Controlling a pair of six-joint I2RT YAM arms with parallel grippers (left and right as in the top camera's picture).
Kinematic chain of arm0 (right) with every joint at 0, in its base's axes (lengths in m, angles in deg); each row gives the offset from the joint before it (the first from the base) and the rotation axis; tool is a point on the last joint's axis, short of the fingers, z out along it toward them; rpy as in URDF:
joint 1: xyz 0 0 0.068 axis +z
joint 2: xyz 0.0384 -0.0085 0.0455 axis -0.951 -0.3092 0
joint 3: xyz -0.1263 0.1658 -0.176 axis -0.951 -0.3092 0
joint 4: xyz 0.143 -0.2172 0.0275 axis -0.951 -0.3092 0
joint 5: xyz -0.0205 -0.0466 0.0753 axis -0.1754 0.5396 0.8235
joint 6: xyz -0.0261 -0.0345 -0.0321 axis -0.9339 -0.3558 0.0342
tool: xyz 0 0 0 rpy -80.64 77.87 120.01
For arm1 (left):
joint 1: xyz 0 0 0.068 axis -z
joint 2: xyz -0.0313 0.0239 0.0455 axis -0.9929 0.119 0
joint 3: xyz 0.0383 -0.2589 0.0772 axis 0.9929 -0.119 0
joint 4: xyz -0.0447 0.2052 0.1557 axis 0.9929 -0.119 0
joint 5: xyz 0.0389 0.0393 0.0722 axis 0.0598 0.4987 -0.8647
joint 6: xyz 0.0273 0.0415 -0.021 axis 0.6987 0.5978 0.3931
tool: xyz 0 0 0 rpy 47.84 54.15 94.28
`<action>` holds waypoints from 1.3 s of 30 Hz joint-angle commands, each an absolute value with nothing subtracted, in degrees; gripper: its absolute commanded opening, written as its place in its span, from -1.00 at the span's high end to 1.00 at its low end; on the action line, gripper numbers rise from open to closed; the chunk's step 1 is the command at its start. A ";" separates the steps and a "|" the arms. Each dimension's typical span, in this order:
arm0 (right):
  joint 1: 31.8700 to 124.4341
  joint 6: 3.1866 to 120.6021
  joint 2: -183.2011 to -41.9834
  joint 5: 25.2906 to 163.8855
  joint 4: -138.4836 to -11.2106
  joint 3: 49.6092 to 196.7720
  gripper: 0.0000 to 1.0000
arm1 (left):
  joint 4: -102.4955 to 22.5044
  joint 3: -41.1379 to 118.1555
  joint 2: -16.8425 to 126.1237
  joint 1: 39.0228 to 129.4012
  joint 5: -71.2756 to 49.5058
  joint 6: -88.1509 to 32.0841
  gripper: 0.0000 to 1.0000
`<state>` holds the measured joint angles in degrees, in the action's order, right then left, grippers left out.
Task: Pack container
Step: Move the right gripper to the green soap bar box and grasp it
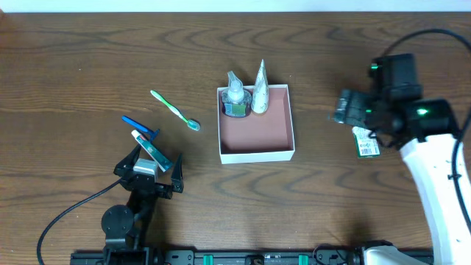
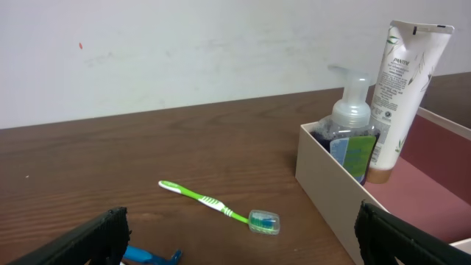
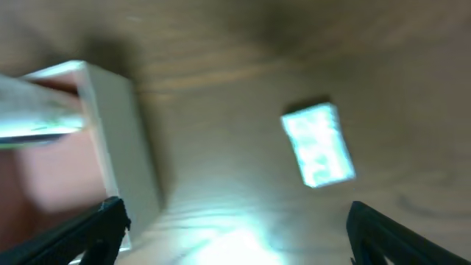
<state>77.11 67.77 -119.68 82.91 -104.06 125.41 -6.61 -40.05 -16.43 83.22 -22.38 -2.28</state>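
Observation:
The robot's right gripper needs to next go to the green-white packet and close on its long sides, across the packet's middle (image 1: 366, 143) (image 3: 319, 145).
The container (image 1: 257, 155), a white-walled square box with a reddish-brown floor, sits mid-table. A clear pump bottle (image 1: 235, 99) and a white tube (image 1: 260, 90) stand in its far left corner. They also show in the left wrist view, the bottle (image 2: 353, 125) and the tube (image 2: 405, 81) behind the container wall (image 2: 331, 184). My left gripper (image 1: 151, 173) is open and empty, low on the table left of the box. A small toothpaste tube (image 1: 151, 149) lies just ahead of it. My right gripper (image 1: 352, 110) is open and empty, right of the box, beside a green-white packet (image 1: 364, 143).
A green toothbrush (image 1: 175, 110) with a capped head and a blue razor (image 1: 140, 125) lie left of the container; both show in the left wrist view, toothbrush (image 2: 217, 206) and razor (image 2: 151, 256). The blurred right wrist view shows the container wall (image 3: 121, 140) and the packet (image 3: 318, 143).

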 commanded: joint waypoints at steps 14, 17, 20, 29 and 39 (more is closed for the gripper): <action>63.91 62.55 -120.67 83.23 -93.00 105.80 -0.98 | -8.51 -41.14 -16.71 83.02 -22.23 -2.34 -0.96; 62.97 61.28 -120.69 81.44 -88.34 102.98 -0.98 | -8.51 -41.14 -16.71 83.02 -22.23 -2.34 -0.96; 62.84 56.91 -120.69 81.46 -80.41 99.25 -0.98 | -8.51 -41.14 -16.71 83.02 -22.23 -2.34 -0.96; 62.82 53.22 -122.18 81.86 -62.29 89.19 -0.98 | -8.51 -41.14 -16.71 83.02 -22.23 -2.34 -0.96; 62.82 52.39 -133.02 83.52 -55.08 88.62 -0.98 | -8.51 -41.14 -16.71 83.02 -22.23 -2.34 -0.96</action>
